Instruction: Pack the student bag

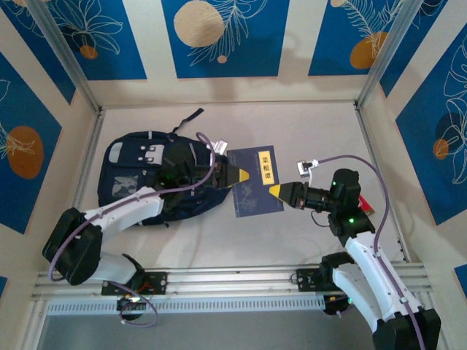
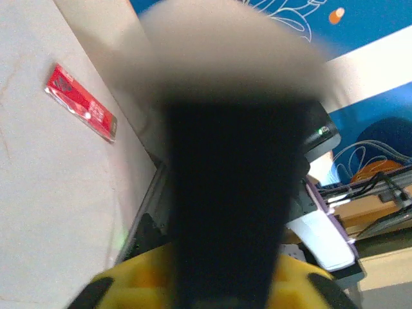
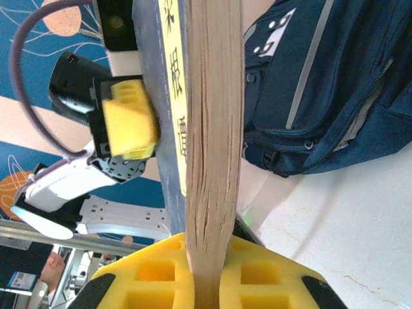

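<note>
The blue book's long side is held only shallowly by my right gripper, so that gripper should open and grab the book's near corner [image 1: 279, 208] deeper while my left gripper keeps the book steady.
The student bag [image 1: 157, 179], a navy-blue backpack with pale stripes, lies on the table at the left; it also appears as the backpack [image 3: 322, 84] in the right wrist view. A blue book [image 1: 252, 197] with a yellow label is held up just right of the bag, between both grippers. My left gripper [image 1: 239, 175] is shut on the book's left edge, whose dark cover [image 2: 232, 193] sits between the yellow pads. My right gripper [image 1: 277, 191] is shut on the opposite edge, with the page block [image 3: 212, 129] clamped between its pads [image 3: 277, 277].
A flat red packet [image 2: 80, 103] lies on the table near the right arm, seen as a red sliver [image 1: 363, 205] from above. An aluminium rail [image 1: 233, 281] runs along the near edge. Walls enclose the table on three sides.
</note>
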Action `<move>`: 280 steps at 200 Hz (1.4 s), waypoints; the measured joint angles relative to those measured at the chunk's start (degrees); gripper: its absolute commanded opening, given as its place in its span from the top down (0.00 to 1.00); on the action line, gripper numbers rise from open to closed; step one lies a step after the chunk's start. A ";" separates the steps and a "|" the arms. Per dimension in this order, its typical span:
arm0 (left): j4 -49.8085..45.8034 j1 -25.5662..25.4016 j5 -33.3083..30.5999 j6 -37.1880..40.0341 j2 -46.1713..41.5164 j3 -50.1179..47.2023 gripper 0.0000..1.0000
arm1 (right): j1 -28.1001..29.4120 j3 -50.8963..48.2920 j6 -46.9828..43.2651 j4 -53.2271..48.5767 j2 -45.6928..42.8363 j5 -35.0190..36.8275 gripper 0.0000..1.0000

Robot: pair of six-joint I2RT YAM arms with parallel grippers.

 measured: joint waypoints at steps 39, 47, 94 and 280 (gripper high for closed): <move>3.48 0.02 -1.18 -0.48 -0.17 -1.53 1.00 | 0.07 0.44 -0.28 -2.45 -2.58 3.76 0.39; 4.79 0.02 -2.05 -1.20 -0.24 -2.14 1.00 | 0.22 0.44 -0.02 -3.04 -3.74 5.86 0.34; 18.23 -0.37 -10.88 -9.22 -0.37 -7.17 1.00 | 4.79 -6.95 9.79 5.60 -11.74 18.78 0.18; 23.28 -6.27 -26.23 -11.52 0.68 -7.82 0.93 | 30.64 -11.67 5.14 31.04 -4.96 61.55 0.98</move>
